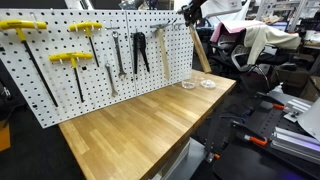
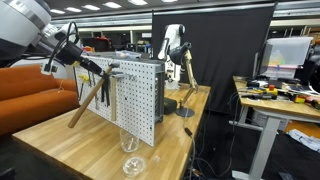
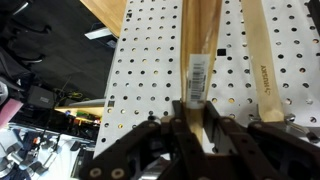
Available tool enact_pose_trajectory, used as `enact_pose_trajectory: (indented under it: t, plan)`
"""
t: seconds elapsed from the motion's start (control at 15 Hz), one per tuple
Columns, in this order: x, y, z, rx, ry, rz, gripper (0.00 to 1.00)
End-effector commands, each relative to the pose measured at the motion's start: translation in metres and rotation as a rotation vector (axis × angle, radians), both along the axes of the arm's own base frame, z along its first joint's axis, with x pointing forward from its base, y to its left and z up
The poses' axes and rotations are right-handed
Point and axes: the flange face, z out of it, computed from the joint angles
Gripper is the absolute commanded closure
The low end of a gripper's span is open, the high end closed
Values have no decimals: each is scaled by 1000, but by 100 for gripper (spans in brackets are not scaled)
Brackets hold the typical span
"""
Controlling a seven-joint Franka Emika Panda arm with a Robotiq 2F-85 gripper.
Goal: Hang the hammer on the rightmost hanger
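Observation:
I will let go of the hammer, now held in front of the white pegboard, on the white pegboard (image 1: 184, 46) (image 3: 203, 50) between the second pale wooden handle and the board's near edge.
My gripper (image 3: 200, 130) is shut on the hammer's wooden handle (image 3: 200, 35), which carries a barcode sticker and is held out in front of the white pegboard (image 3: 150, 60). In an exterior view the gripper (image 1: 189, 14) is at the pegboard's top right corner and the hammer's handle (image 1: 200, 50) slants down towards the table. In an exterior view the gripper (image 2: 95, 66) holds the hammer near its dark head, and the handle (image 2: 85, 105) slants down in front of the pegboard (image 2: 140, 100). Metal hangers stick out at that end of the board.
The pegboard (image 1: 60, 85) holds yellow T-handled tools (image 1: 70, 58), wrenches and black-handled pliers (image 1: 140, 50). A second pale wooden handle (image 3: 262, 60) lies beside the held one. One clear dish sits on the wooden table (image 1: 130, 125). A clear glass (image 2: 127, 140) stands by the board.

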Motion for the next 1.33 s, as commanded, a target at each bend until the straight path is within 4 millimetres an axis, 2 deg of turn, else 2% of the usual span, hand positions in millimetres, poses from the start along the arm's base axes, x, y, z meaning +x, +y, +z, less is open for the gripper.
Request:
enact_pose_trajectory:
  t: [0.0,0.47,0.67,1.0,1.27]
  plan:
    - [8,-1,9,-23,-41,13,94]
    - [-1,-14,13,-89,-60,138,94]
    - [-1,-27,16,-90,-71,177,94]
    - [4,-62,22,-68,-85,143,94]
    - [2,-65,20,-34,-79,137,94]
